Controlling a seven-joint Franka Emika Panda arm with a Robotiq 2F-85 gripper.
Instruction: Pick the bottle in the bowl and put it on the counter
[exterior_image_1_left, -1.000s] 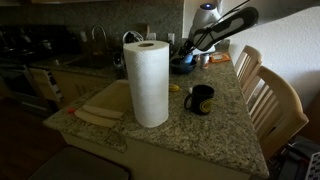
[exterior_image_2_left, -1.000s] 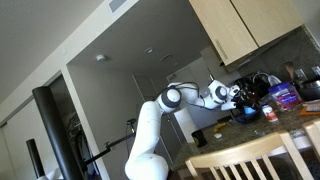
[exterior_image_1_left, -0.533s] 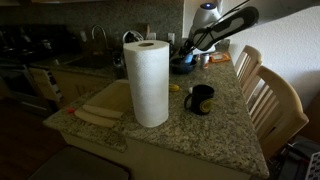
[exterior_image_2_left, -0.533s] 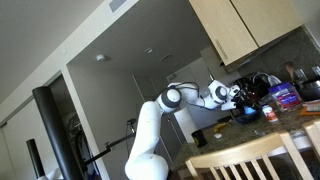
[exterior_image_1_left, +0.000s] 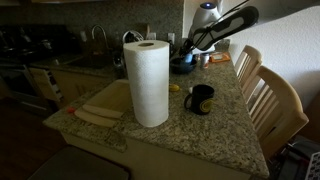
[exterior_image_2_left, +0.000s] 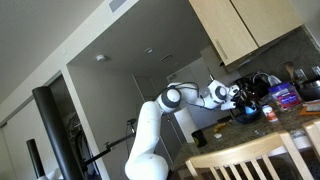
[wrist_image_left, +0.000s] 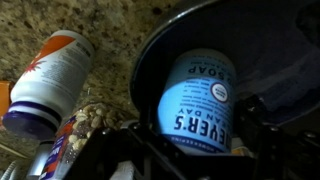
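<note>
My gripper needs to open, reach lower and close around the bottle's body (wrist_image_left: 200, 98) before I lift it out, because the soap bottle sits slanted and shallow between my fingers.
In the wrist view the pale blue-white soap bottle (wrist_image_left: 200, 95) stands upright in the dark bowl (wrist_image_left: 150, 55), which sits on the speckled granite counter (wrist_image_left: 60, 20). My gripper (wrist_image_left: 197, 150) is above the bowl, with a dark finger on each side of the bottle's upper end. In both exterior views the arm reaches to the back of the counter (exterior_image_1_left: 225, 125), with the gripper (exterior_image_1_left: 186, 54) (exterior_image_2_left: 238, 100) over the bowl (exterior_image_1_left: 181, 67). The bottle is visible there.
A white-and-orange bottle (wrist_image_left: 55, 80) and a jar of nuts (wrist_image_left: 88, 122) lie just beside the bowl. A tall paper towel roll (exterior_image_1_left: 148, 82), a black mug (exterior_image_1_left: 200, 99) and a wooden cutting board (exterior_image_1_left: 103, 106) stand nearer the front. Wooden chairs (exterior_image_1_left: 270, 100) line the counter's edge.
</note>
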